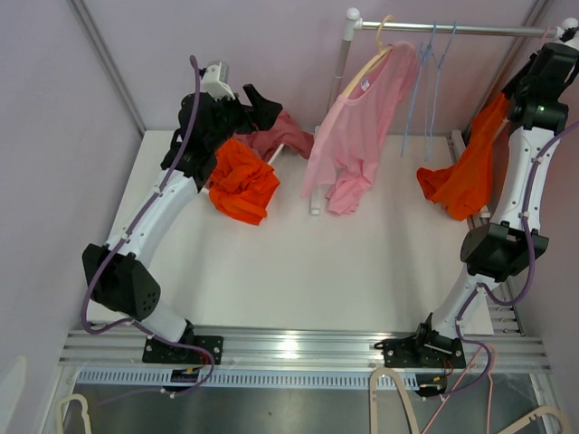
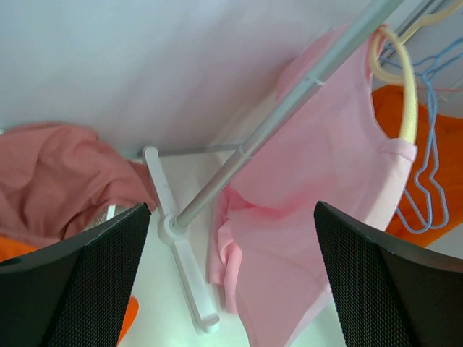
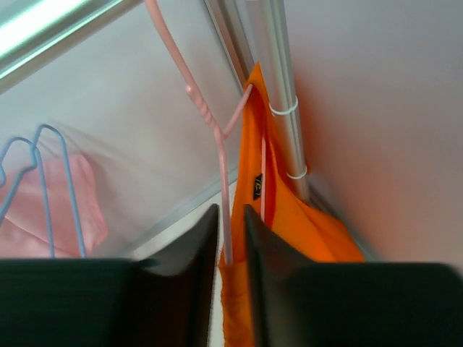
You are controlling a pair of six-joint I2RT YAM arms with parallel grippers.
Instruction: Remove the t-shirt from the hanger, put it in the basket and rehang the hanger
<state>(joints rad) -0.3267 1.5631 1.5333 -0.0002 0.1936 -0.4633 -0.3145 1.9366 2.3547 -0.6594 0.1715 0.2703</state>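
Next, I regrip the pink hanger's arm [image 3: 223, 188] with my right gripper and pull it clear before the t-shirt comes off, as the orange t-shirt is tight against the rack's post.
A pink t-shirt [image 1: 357, 136] hangs on a cream hanger [image 1: 375, 54] from the rail [image 1: 461, 29], its hem bunched on the table. It also shows in the left wrist view [image 2: 325, 188] with the hanger [image 2: 405, 87]. My left gripper [image 1: 261, 99] is open and empty [image 2: 231, 210], left of the shirt and apart from it. At the rail's right end an orange t-shirt [image 1: 461, 172] hangs on a pink hanger [image 3: 217, 130]. My right gripper [image 1: 525, 86] is shut [image 3: 231, 213] on that hanger's arm at the orange shirt's [image 3: 289, 231] shoulder.
An orange shirt [image 1: 242, 185] and a dusty red shirt [image 1: 285, 140] lie heaped under my left arm. Blue wire hangers [image 1: 432, 72] hang bare on the rail. The rack's white foot [image 2: 181, 267] lies beside the pink shirt. Spare hangers [image 1: 389, 398] lie below the front rail.
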